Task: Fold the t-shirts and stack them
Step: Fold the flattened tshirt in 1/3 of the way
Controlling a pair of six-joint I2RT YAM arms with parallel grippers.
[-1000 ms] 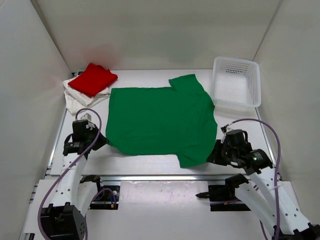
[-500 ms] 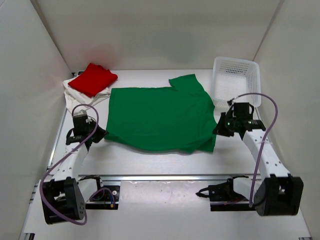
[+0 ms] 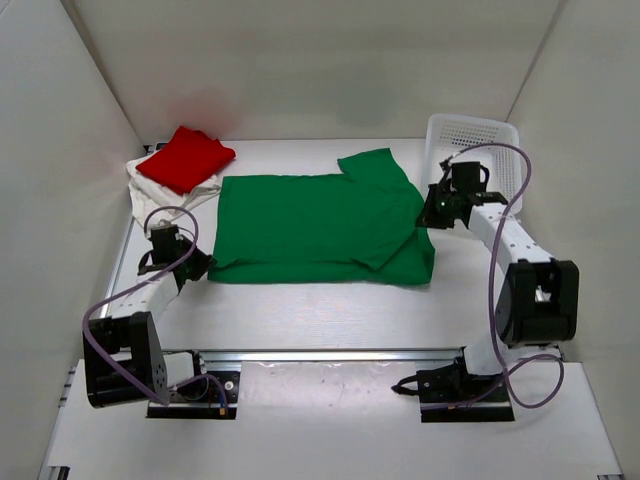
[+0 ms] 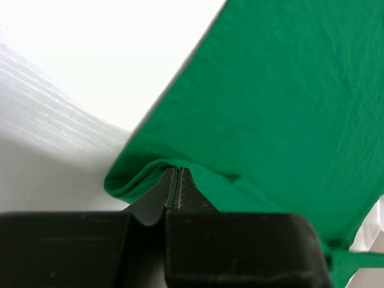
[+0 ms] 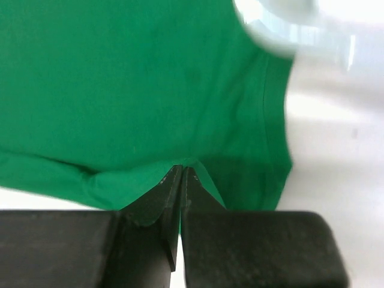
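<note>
My grippers are pinching the green t-shirt behind its near edge. Both should open, back off and take the near corners [image 3: 429,280] before they draw the shirt nearer.
The green t-shirt [image 3: 320,225] lies spread across the middle of the table, its near part folded back over itself. My left gripper [image 3: 205,262] is shut on the shirt's near left corner [image 4: 144,174]. My right gripper [image 3: 425,215] is shut on the shirt's right edge [image 5: 198,165], just left of the basket. A folded red t-shirt [image 3: 185,157] rests on the off-white t-shirt [image 3: 160,200] at the back left.
A white perforated basket [image 3: 495,135] stands at the back right, close behind the right arm. White walls enclose the table on three sides. A metal rail [image 3: 330,353] runs along the near edge just behind the arm bases.
Both grippers have carried the shirt's near edge away from the bases toward the back. The right one moved farthest, up beside the basket, folding the near part over the shirt.
</note>
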